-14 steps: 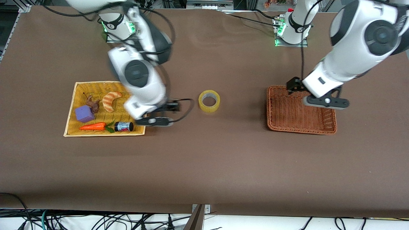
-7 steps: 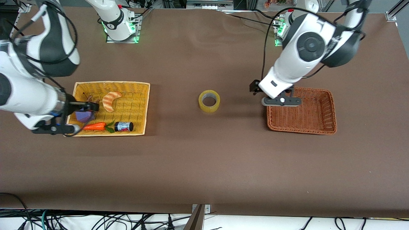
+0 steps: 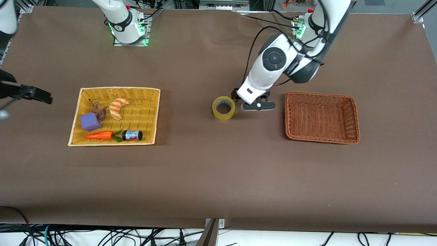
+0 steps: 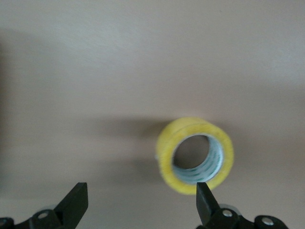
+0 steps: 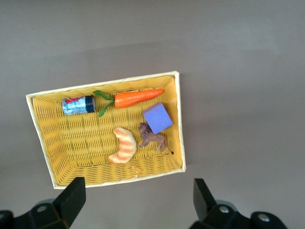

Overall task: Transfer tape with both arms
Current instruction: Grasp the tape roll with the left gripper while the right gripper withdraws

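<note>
Next, I grab the tape's side (image 3: 231,112) (image 4: 171,178) facing the brown basket with my left gripper, putting a finger inside the tape's hole.
The tape (image 3: 223,108), a yellowish ring with a wide hole, lies flat mid-table between the two baskets. My left gripper (image 3: 257,106) is low over the table between the tape and the brown basket, close beside the tape. In the left wrist view it (image 4: 140,190) is open and empty, with the tape (image 4: 195,155) just ahead of one fingertip (image 4: 202,191). My right gripper (image 3: 3,114) is raised over the table edge at the right arm's end, past the yellow basket. In the right wrist view it (image 5: 138,191) is open and empty.
A yellow basket (image 3: 116,89) holds a croissant toy (image 3: 118,107), a purple cube (image 3: 90,121), a carrot (image 3: 99,135), a dark jar (image 3: 132,135) and a brown animal toy (image 3: 98,109). It also shows in the right wrist view (image 5: 105,86). An empty brown basket (image 3: 288,116) stands toward the left arm's end.
The right arm swung away from beside the tape, across the yellow basket, to the table's end. The left gripper moved from over the brown basket to beside the tape.
</note>
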